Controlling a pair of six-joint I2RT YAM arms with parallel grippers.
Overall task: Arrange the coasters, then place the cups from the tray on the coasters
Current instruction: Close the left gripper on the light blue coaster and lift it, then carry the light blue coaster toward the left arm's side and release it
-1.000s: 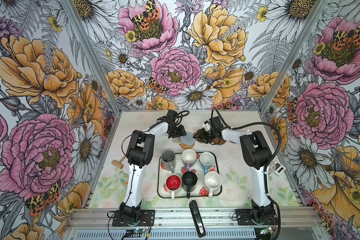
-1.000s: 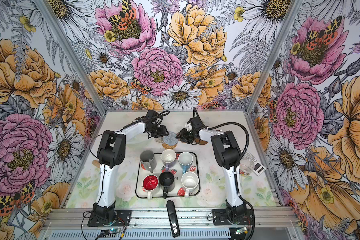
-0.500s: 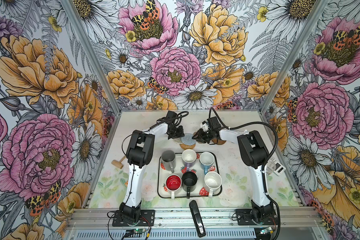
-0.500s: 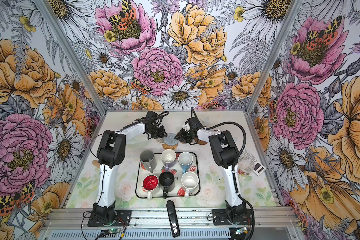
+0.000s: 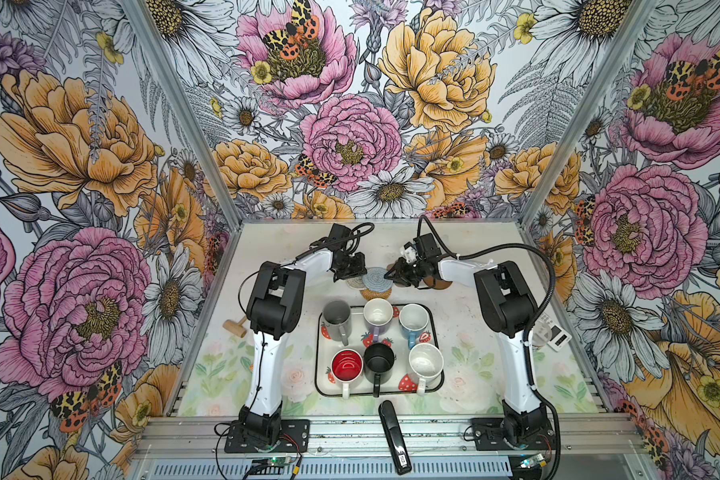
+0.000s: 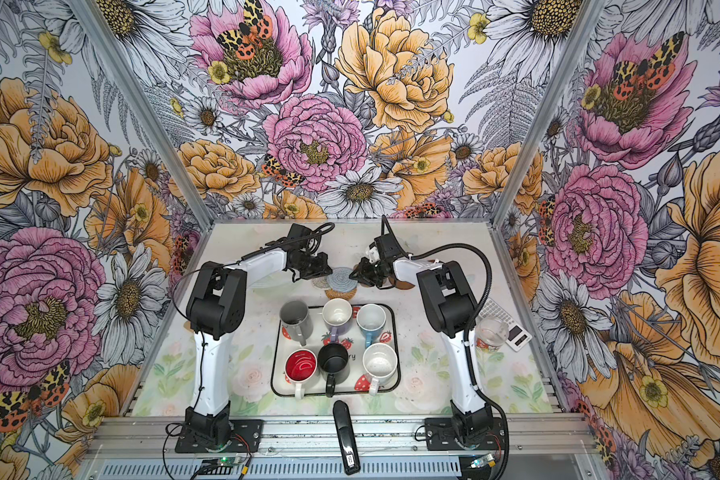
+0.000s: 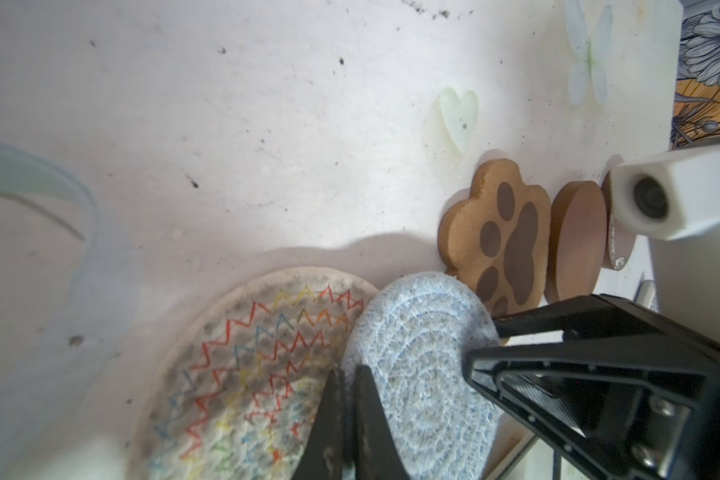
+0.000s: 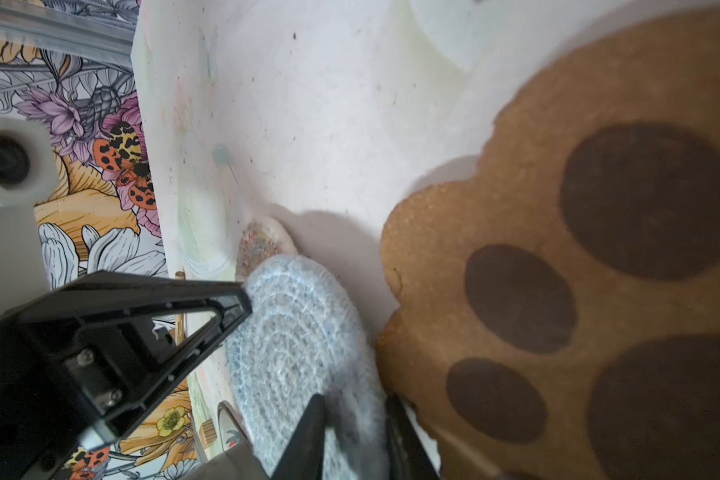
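Note:
My left gripper should set the grey-blue coaster down on the bare table (image 5: 314, 274) beyond the grey cup's tray corner.
A grey-blue crocheted coaster (image 5: 377, 280) (image 7: 416, 374) lies over a pale zigzag-stitched coaster (image 7: 246, 365) and a tan rattan one (image 5: 376, 294), behind the tray (image 5: 317, 353). My left gripper (image 7: 348, 374) (image 5: 360, 271) is shut on the grey-blue coaster's left edge. My right gripper (image 8: 354, 411) (image 5: 389, 275) straddles its right edge, fingers apart. The paw coaster (image 7: 499, 245) (image 8: 578, 270) and two brown discs (image 7: 576, 241) lie to the right, partly under the right arm. Several cups stand on the tray: grey (image 5: 336, 320), lavender (image 5: 378, 311), light blue (image 5: 413, 318), red-inside (image 5: 347, 361), black (image 5: 378, 358), white (image 5: 425, 360).
A small wooden mallet (image 5: 234, 326) lies left of the left arm. A black handheld device (image 5: 393, 436) rests on the front rail. A glass (image 6: 491, 332) and a white calculator (image 6: 516, 336) sit at the right edge.
My left gripper's jaws have closed on the grey-blue coaster's edge. My right gripper has moved slightly left at the coaster's other edge. The cups have not moved.

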